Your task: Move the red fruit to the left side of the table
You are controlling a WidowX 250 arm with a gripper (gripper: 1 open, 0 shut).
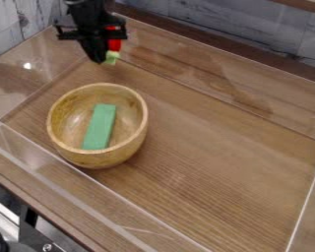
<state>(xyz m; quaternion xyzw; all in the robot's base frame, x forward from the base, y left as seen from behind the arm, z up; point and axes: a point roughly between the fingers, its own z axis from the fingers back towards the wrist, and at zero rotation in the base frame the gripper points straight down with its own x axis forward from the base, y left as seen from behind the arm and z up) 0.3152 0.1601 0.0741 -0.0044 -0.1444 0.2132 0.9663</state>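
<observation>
Next, I let go of the red fruit on the bare tabletop a short way (119, 57) behind the round wooden bowl.
The red fruit (113, 49) is a small glossy red piece with a green cap pointing down. It hangs at the tip of my black gripper (103, 49), which is shut on it. Both are over the far left part of the brown wood-grain table (213, 138), close to the back left corner. I cannot tell whether the fruit touches the tabletop. The arm's body hides the fruit's upper left side.
A round wooden bowl (66, 104) holding a flat green block (99, 126) sits at the front left, below the gripper. Low clear acrylic walls (29, 49) border the table on all sides.
</observation>
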